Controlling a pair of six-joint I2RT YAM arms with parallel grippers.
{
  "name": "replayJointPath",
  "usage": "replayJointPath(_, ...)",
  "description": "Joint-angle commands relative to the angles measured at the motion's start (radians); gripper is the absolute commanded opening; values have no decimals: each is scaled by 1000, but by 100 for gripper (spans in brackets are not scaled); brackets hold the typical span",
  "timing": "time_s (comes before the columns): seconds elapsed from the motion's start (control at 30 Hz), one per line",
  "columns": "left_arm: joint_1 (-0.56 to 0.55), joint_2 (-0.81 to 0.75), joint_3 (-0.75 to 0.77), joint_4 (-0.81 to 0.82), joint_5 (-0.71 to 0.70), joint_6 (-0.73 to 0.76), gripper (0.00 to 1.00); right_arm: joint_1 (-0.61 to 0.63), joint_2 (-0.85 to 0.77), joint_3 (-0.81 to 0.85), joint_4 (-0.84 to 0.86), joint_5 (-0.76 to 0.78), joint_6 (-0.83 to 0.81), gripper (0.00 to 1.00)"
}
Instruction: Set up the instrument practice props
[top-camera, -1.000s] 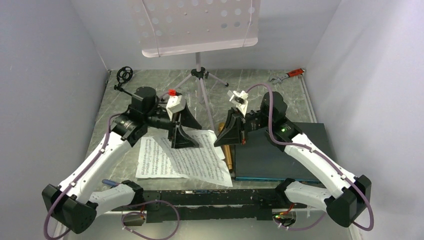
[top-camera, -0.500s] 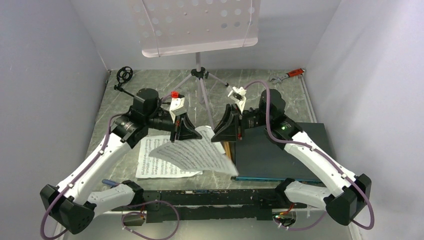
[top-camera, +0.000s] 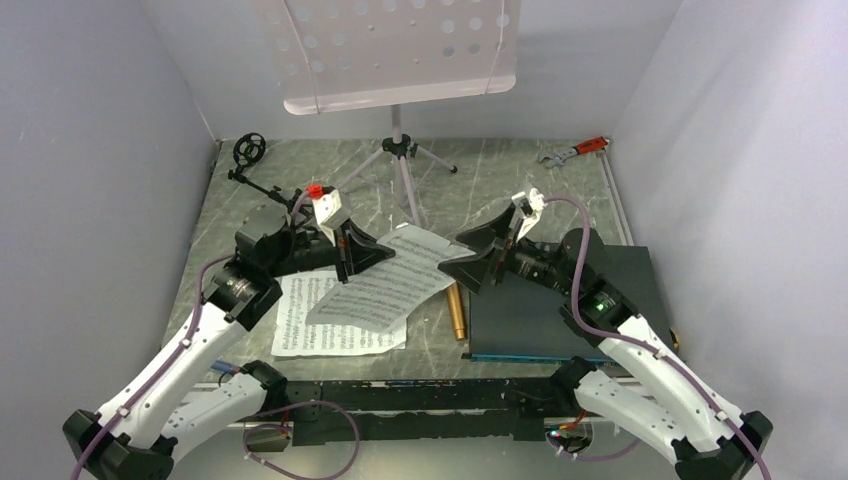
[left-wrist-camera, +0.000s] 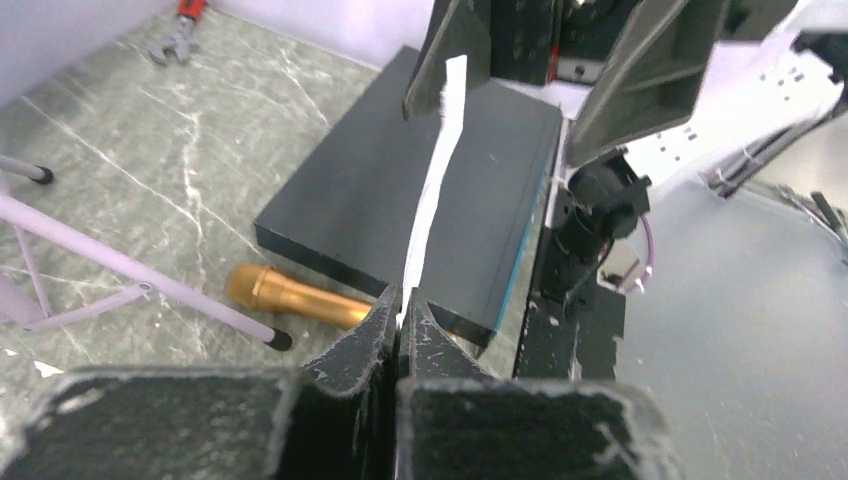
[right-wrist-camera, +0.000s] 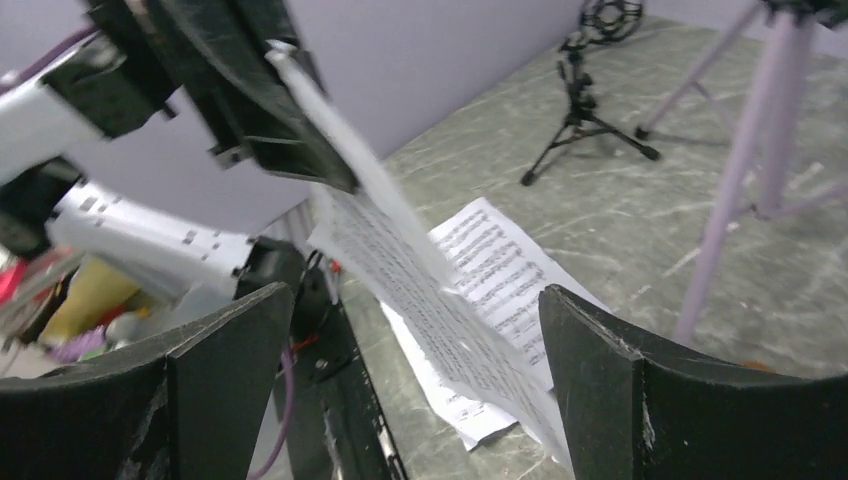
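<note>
The page hangs slanted from my left gripper. My right gripper will take the page's free edge (top-camera: 453, 254) and hold it upright while my left gripper gets a new grip.
My left gripper (top-camera: 362, 255) is shut on the left edge of a white sheet-music page (top-camera: 390, 280) and holds it above the table. In the left wrist view the page (left-wrist-camera: 437, 160) stands edge-on out of the closed fingertips (left-wrist-camera: 385, 312). My right gripper (top-camera: 478, 250) is open just right of the page and apart from it; the page (right-wrist-camera: 440, 310) hangs between its spread fingers (right-wrist-camera: 640, 370). A second page (top-camera: 315, 328) lies flat on the table. The gold microphone (top-camera: 457, 315) lies beside the dark board. The music stand (top-camera: 400, 50) and the black mic stand (top-camera: 248, 155) stand at the back.
A dark flat board (top-camera: 560, 310) lies at the right under my right arm. A red-handled wrench (top-camera: 575, 150) lies at the back right. The music stand's silver tripod legs (top-camera: 405, 175) spread over the middle back of the marble table (top-camera: 500, 180). Grey walls close in both sides.
My left gripper shut on the page and drew it up and leftward. My right gripper let go of the page, opened wide and pulled back to the right.
</note>
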Motion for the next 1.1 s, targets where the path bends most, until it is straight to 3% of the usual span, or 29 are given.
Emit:
replayJointPath(0.0, -2, -64, -48, 236, -89, -153, 3, -2, -45, -96, 129, 215, 101, 98)
replayJointPath(0.2, -3, -128, -44, 302, -101, -219, 3, -2, -96, -232, 264, 236, 169, 98)
replayJointPath(0.53, -3, -173, -78, 472, -87, -350, 3, -1, -2, -275, 658, -95, 232, 93)
replayJointPath(0.63, -3, -167, -103, 533, -85, -391, 3, 0, 46, -251, 772, -177, 287, 77)
replayJointPath(0.7, -3, -158, -119, 569, -80, -414, 3, 1, 72, -241, 845, -216, 328, 61)
replayJointPath(0.87, -3, -148, -127, 538, -77, -405, 6, 1, 69, -214, 791, -198, 327, 4)
replayJointPath(0.93, -3, -154, -127, 504, -86, -395, 11, 2, 51, -197, 710, -177, 287, 0)
replayJointPath(1.07, -3, -177, -125, 402, -111, -354, 39, 2, 9, -154, 555, -131, 212, 0)
